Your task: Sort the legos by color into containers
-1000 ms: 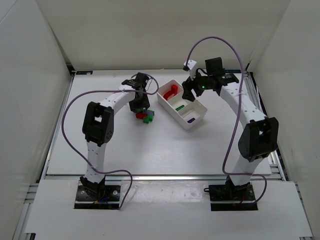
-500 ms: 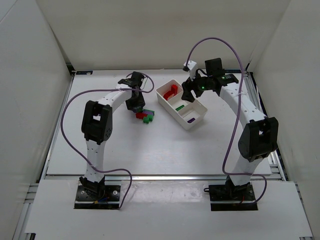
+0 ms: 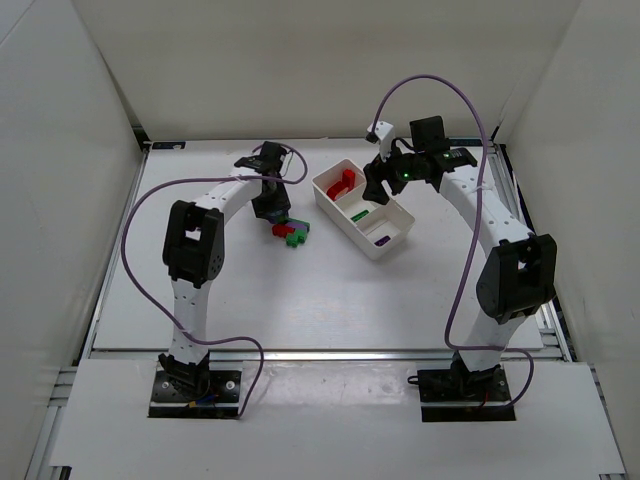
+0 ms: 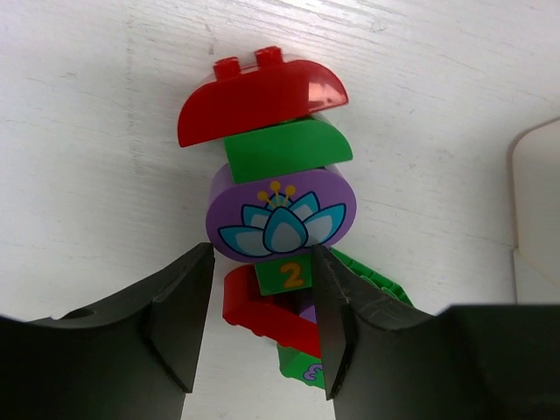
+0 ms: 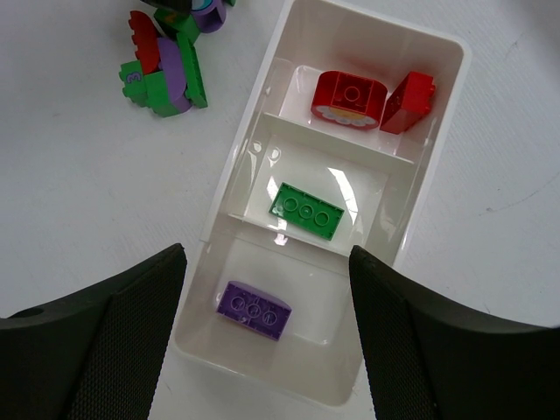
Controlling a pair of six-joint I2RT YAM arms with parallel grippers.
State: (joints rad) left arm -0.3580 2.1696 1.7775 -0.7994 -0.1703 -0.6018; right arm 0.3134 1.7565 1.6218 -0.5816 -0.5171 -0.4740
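Next, my left gripper grips the green numbered tile (image 3: 282,220) (image 4: 284,274) at the end of the stack, next to the purple oval with the lotus.
A loose pile of legos (image 3: 291,234) lies left of the white tray (image 3: 397,240). In the left wrist view a red domed brick (image 4: 261,98), a green brick (image 4: 284,149) and a purple oval with a lotus (image 4: 278,214) are stacked. My left gripper (image 4: 262,289) is low over the pile, open narrowly astride a green "2" tile (image 4: 284,273) and a red arch (image 4: 262,317). Its right finger (image 4: 337,324) touches them; a sliver of table shows at the left one. My right gripper (image 5: 267,262) hangs open above the containers, holding nothing. They hold two red bricks (image 5: 350,98), a green one (image 5: 305,211) and a purple one (image 5: 254,310).
The tray sits at an angle at mid-table, its corner (image 4: 535,210) close to the pile's right side. White walls enclose the table (image 3: 300,290) on three sides. Purple cables loop from both arms.
My left gripper has shifted slightly left and back over the pile, and its jaws have narrowed around the bricks. The right arm has not moved.
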